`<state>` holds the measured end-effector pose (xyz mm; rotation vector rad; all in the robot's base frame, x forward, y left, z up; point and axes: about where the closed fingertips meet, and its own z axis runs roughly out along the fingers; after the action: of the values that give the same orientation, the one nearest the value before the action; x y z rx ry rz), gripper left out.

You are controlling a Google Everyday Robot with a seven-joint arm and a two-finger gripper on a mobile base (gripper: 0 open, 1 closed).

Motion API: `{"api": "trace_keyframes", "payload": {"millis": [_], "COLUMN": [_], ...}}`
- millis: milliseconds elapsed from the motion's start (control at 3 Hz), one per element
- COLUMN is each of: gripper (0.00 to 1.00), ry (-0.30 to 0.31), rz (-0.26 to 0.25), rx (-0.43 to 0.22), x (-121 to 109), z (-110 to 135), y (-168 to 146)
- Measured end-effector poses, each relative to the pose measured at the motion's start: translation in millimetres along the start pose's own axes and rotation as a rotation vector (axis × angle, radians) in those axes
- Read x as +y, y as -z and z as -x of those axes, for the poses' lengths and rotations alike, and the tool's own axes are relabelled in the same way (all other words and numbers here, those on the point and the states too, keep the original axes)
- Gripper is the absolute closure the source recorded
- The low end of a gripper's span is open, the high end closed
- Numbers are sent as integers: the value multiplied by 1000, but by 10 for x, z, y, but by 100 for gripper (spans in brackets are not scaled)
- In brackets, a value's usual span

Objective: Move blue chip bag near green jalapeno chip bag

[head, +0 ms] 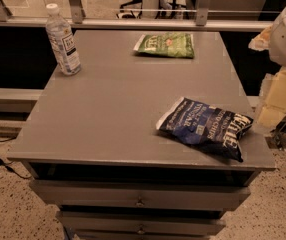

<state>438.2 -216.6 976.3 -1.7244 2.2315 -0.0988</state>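
The half of the blue chip bag [224, 127] nearest the table's side edge, between the bag's middle and that end of the bag, should be gripped next by my gripper.
The blue chip bag [206, 126] lies crinkled on the front right part of the grey table [118, 104], its right end near the table's right edge. The green jalapeno chip bag [166, 44] lies flat at the far middle of the table, well apart from the blue bag. My gripper [269, 115] hangs at the right edge of the view, just right of the blue bag's right end and beside the table's edge. It holds nothing that I can see.
A clear water bottle [63, 40] with a white cap stands upright at the table's far left. A metal rail [133, 24] runs behind the table. Drawers [140, 201] sit under the front edge. Speckled floor lies around.
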Motion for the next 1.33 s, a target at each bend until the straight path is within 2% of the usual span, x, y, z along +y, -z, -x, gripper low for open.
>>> {"api": "trace_keyframes", "payload": {"millis": [333,667,1000,1333], "gripper": [0,0,0,0], "ry": [0,-30,-109,-146], "rz": [0,24,108,148], "rx": [0,-51,-140,-184], "x": [0,-15,28,92], "z": [0,26,79,130], "y": [0,-182,-653,-904]}}
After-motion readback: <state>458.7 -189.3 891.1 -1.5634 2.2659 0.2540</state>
